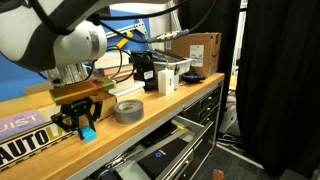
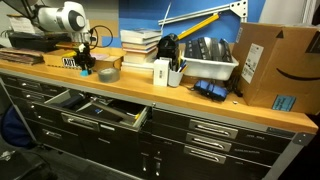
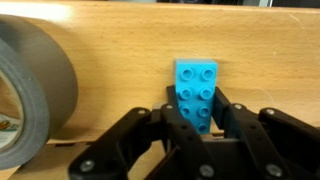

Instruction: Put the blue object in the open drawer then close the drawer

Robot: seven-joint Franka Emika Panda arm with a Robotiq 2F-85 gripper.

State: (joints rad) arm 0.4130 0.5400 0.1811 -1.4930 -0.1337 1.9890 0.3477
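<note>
My gripper has the blue object. It will release it in the middle of the open drawer (image 1: 163, 145), close under the edge of the worktop.
The blue object (image 3: 195, 88) is a small light-blue studded brick. It sits between my gripper's (image 3: 196, 108) black fingers, which are shut on its sides, over the wooden worktop. In both exterior views the gripper (image 1: 80, 120) (image 2: 85, 64) points down near the worktop's end, with the blue object (image 1: 88, 132) (image 2: 86, 72) at its tips, just at the wood surface. The open drawer (image 1: 165, 152) (image 2: 97, 112) of the dark cabinet is pulled out below the worktop edge, under the gripper's area.
A grey tape roll (image 1: 128, 110) (image 2: 108, 74) (image 3: 30, 90) lies close beside the gripper. A yellow sign board (image 1: 25, 140), a white bin (image 2: 205, 68), a cup of pens (image 2: 162, 72) and a cardboard box (image 2: 270, 65) stand on the worktop.
</note>
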